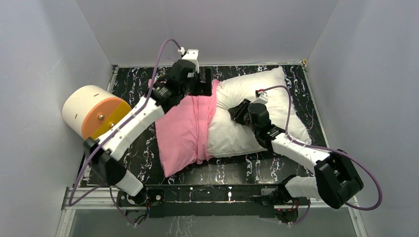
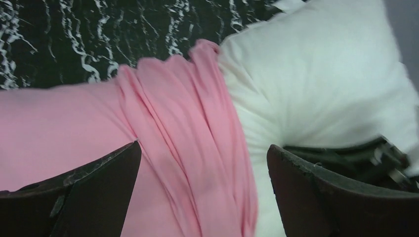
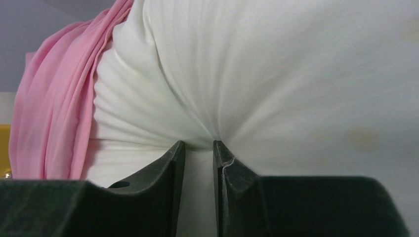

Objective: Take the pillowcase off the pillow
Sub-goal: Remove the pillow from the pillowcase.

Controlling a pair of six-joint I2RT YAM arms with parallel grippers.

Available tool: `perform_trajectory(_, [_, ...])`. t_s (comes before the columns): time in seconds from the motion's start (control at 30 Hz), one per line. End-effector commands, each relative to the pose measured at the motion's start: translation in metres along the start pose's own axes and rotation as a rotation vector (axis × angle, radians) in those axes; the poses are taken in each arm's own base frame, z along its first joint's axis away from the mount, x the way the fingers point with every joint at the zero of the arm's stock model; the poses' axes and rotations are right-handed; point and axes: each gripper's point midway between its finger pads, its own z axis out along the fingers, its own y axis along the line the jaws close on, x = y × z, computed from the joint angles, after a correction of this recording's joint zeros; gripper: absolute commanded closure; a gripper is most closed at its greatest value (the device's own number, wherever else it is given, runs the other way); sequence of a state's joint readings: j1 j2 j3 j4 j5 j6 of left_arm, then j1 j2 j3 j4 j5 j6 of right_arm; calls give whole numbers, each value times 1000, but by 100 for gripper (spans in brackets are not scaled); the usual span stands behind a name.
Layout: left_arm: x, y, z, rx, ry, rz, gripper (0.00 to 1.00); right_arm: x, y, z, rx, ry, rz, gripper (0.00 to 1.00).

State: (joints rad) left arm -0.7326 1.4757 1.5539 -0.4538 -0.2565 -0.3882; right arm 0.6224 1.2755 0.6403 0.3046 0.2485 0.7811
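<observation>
The bunched folds (image 1: 203,97) (image 2: 185,126) of the pink pillowcase, near the far end of its opening by the white pillow, will be gripped by my left gripper.
The white pillow (image 1: 247,106) lies across the black marbled table. The matte pink pillowcase (image 1: 180,131) covers only its left end and is bunched into folds at its opening (image 1: 207,106). My left gripper (image 1: 205,85) hovers over the far end of that bunched edge. In the left wrist view it (image 2: 205,163) is wide open, with pink folds (image 2: 188,138) below the gap and bare pillow (image 2: 316,84) to the right. My right gripper (image 1: 237,111) sits on the pillow's middle. In the right wrist view it (image 3: 199,145) is shut on a pinch of white pillow fabric (image 3: 257,74), with creases radiating from it. The pillowcase (image 3: 54,118) shows at the left.
A cream-and-orange cylinder (image 1: 94,111) stands at the left edge beside the left arm. White walls enclose the table (image 1: 247,165) on three sides. The right arm's gripper (image 2: 356,158) shows in the left wrist view, pressed into the pillow.
</observation>
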Motion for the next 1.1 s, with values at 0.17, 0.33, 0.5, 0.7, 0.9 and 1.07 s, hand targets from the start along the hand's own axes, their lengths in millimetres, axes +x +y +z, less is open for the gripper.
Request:
perform_trajectory(0.17, [-1, 36, 116, 56, 269, 109, 2, 118, -105, -44, 327, 409, -25, 64])
perform_trajectory(0.33, [37, 57, 149, 67, 424, 61, 7, 117, -106, -47, 338, 395, -6, 64])
perform_trajectory(0.5, [68, 119, 132, -64, 496, -29, 63, 117, -118, -49, 411, 365, 43, 65])
perform_trajectory(0.7, [49, 185, 93, -118, 354, -210, 100, 111, -127, -54, 470, 309, 86, 67])
perform_trajectory(0.9, [37, 140, 93, 164, 327, -201, 100, 56, -56, -51, 266, 247, -47, 58])
perform_trajectory(1.07, [28, 121, 90, 215, 299, -122, 100, -37, 31, -62, 132, 112, -184, 32])
